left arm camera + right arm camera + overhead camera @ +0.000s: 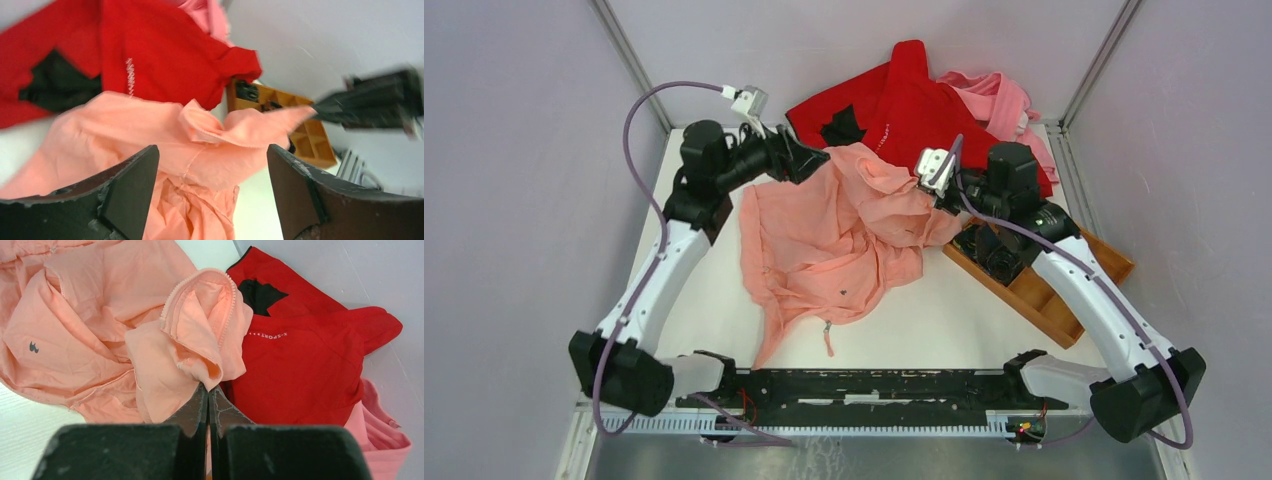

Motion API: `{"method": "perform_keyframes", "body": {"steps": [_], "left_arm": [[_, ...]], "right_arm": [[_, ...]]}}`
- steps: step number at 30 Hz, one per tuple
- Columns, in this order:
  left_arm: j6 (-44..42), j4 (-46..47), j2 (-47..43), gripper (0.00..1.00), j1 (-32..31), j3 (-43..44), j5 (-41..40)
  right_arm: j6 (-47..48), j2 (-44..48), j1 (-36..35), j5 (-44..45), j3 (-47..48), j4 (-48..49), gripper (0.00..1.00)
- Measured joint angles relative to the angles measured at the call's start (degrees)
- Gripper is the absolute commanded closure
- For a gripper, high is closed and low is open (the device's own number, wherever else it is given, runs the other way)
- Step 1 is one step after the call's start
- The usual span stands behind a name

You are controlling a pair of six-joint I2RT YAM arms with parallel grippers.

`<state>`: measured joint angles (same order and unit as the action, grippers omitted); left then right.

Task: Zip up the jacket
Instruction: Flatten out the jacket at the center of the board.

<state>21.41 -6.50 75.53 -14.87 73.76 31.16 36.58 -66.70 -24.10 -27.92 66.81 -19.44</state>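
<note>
Next, my left gripper lifts the salmon-pink jacket, as it is bunched at my right gripper's fold, before my right gripper takes the hanging side (932, 226) to spread it.
The salmon-pink jacket (834, 240) lies crumpled in the middle of the white table, unzipped, with a zipper pull (828, 325) at its near hem. My right gripper (208, 388) is shut on a fold of the jacket (200, 335) near its zipper-toothed edge (227, 305) and holds it lifted at the jacket's far right (929, 185). My left gripper (212, 170) is open and empty, hovering over the jacket's far left edge (809, 160); pink fabric (200, 150) shows between its fingers, below them.
A bright red garment (904, 105) with white lettering and a paler pink garment (1004, 100) lie at the far edge behind the jacket. A wooden compartment tray (1044, 280) with dark items sits at the right under my right arm.
</note>
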Motion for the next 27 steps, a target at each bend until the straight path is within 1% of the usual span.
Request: {"method": "perform_keyframes", "body": {"steps": [4, 6, 8, 10, 13, 14, 18, 22, 27], "left_arm": [[-8.3, 11.5, -10.3, 0.02, -1.0, -10.3, 8.4], [-15.4, 17.3, -14.1, 0.01, -2.3, -15.4, 11.4], [-23.1, 20.5, -15.5, 0.01, -4.7, -18.5, 13.7], [-30.3, 20.9, -13.8, 0.01, -7.2, -18.2, 15.2], [-41.5, 17.9, -7.4, 0.02, -10.1, -13.3, 16.5], [-46.3, 15.0, -4.5, 0.02, -10.5, -10.4, 17.2], [-57.3, 8.1, 3.5, 0.03, -12.0, -2.4, 18.1], [-64.6, 2.1, 10.4, 0.05, -13.5, 5.3, 19.1], [-70.9, -4.2, 17.8, 0.13, -16.9, 13.6, 20.0]], "right_arm": [[1.0, 0.0, 0.0, 0.2, 2.6, -3.5, 1.00], [1.4, 0.0, 0.0, 0.2, 4.3, -4.6, 1.00], [1.9, 0.1, 0.0, 0.2, 5.6, -5.1, 1.00], [2.3, 0.4, 0.0, 0.1, 5.9, -5.3, 1.00], [2.4, 1.2, 0.4, -0.4, 5.9, -6.1, 1.00], [2.4, 1.5, 0.8, -0.5, 5.7, -6.1, 1.00], [2.3, 3.1, 2.8, -1.7, 4.7, -6.3, 1.00], [1.7, 4.2, 4.9, -3.6, 3.2, -6.1, 1.00], [0.7, 4.5, 6.3, -5.6, 1.3, -5.9, 1.00]]}}
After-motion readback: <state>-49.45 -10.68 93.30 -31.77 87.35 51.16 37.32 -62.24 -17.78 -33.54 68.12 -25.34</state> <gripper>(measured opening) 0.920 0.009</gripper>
